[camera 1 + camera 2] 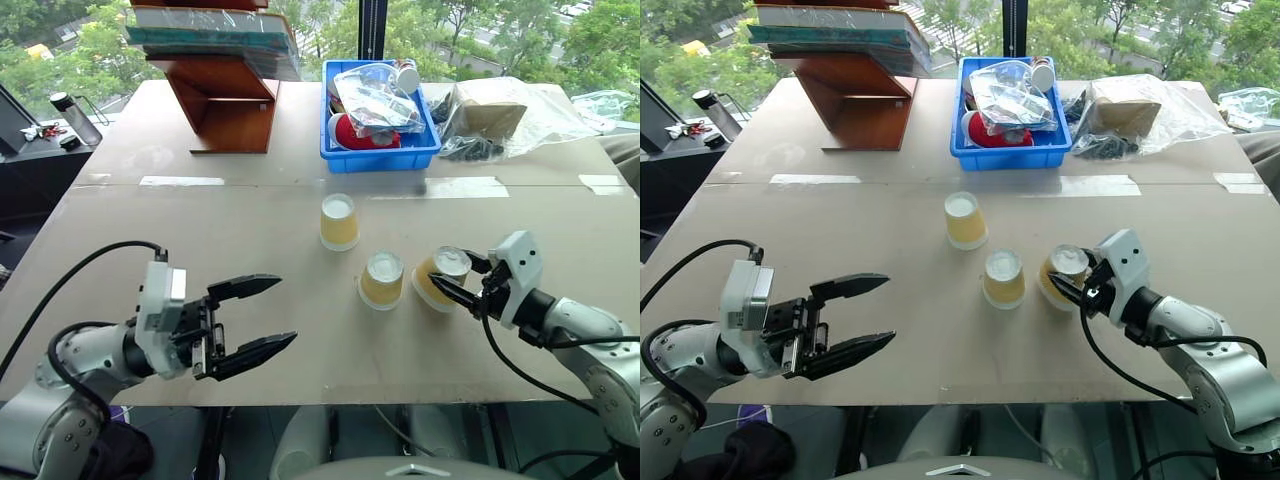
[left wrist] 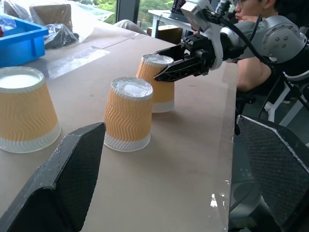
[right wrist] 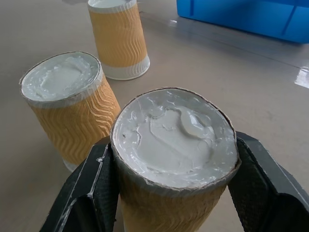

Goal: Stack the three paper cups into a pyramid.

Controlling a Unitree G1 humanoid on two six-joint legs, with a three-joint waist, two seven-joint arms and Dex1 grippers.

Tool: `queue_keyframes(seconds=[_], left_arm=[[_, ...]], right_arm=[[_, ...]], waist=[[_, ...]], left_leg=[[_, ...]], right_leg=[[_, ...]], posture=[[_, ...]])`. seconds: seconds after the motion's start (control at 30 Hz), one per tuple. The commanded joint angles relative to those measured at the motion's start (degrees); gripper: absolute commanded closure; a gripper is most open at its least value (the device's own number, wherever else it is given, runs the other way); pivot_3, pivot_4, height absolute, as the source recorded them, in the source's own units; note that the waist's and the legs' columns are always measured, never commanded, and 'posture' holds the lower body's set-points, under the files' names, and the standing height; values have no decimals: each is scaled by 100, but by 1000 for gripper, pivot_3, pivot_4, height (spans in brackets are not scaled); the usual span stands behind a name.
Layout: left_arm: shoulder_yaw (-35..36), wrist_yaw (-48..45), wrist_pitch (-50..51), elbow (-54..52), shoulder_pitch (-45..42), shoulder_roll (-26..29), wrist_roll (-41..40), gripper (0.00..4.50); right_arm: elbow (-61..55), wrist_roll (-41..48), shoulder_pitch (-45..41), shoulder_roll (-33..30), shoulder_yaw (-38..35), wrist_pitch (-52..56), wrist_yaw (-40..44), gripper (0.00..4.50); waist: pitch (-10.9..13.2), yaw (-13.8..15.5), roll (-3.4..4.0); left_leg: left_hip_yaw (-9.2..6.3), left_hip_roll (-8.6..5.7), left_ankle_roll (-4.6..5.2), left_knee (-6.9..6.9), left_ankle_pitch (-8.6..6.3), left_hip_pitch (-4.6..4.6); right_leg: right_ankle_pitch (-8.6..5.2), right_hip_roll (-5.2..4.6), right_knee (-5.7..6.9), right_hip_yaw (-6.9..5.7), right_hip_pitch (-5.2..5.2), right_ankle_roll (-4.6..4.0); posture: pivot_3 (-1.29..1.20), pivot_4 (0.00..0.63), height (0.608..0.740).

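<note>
Next, my right gripper sets the third cup down on the tan table and lets go of it, snug (image 1: pixel 409 300) beside the second cup near the front.
Three paper cups stand upside down on the tan table (image 1: pixel 200 300), white bases up. One cup (image 1: pixel 339 222) is farthest back, and a second cup (image 1: pixel 382 280) stands nearer the front. Just to the right of that, the third cup (image 3: pixel 176 140) sits between the two black fingers (image 3: pixel 91 188) of my right gripper (image 1: pixel 452 272), which is shut on its upper part. This held cup (image 2: pixel 161 92) leans slightly, its rim at or just above the table. My left gripper (image 1: pixel 287 311) hangs open and empty over the front left of the table, pointing toward the cups.
At the back stand a blue bin (image 1: pixel 425 155) full of packets, a wooden stand (image 1: pixel 225 100) with books on top, and a plastic bag (image 1: pixel 500 115) with a box. A dark bottle (image 1: pixel 75 118) sits on a side table at the left. A person (image 2: pixel 251 29) sits beyond the right side.
</note>
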Motion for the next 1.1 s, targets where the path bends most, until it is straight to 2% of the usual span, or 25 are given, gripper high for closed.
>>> queue_keyframes(seconds=[0.03, 0.53, 1.0, 1.03, 1.1], left_arm=[[151, -102, -156, -79, 130, -52, 23, 0], [245, -220, -180, -44, 251, -19, 32, 0], [196, -243, -189, -36, 262, -58, 111, 0], [201, -242, -187, -39, 276, -62, 112, 0], [207, -233, -179, -43, 289, -67, 112, 0]], right_arm=[[-387, 49, 88, 80, 121, -23, -119, 1871], [-319, -139, -211, 402, 690, 23, -547, 1871], [10, -176, -71, 378, 779, -252, -226, 1871], [17, -148, -31, 351, 769, -296, -146, 1314], [-9, -118, 38, 280, 745, -398, 10, 768]], waist=[[0, 1, 0], [-1, 0, -1], [-2, -3, -3], [-2, -3, -3], [-2, -3, -3]], left_leg=[[0, 0, 0, 0, 0, 0], [-1, 0, 0, 0, 0, 1], [-2, 0, 1, 0, 0, 2], [-2, 0, 2, 0, -1, 2], [-2, 0, 2, 0, -1, 2]], right_leg=[[0, 0, 0, 0, 0, 0], [0, 1, 1, -1, 0, 0], [0, 2, 1, -2, 0, 0], [0, 2, 1, -2, 0, 0], [0, 2, 1, -2, 0, 0]], posture=[[0, 150, 740], [0, 150, 740], [0, 150, 740], [0, 150, 740], [0, 150, 740]])
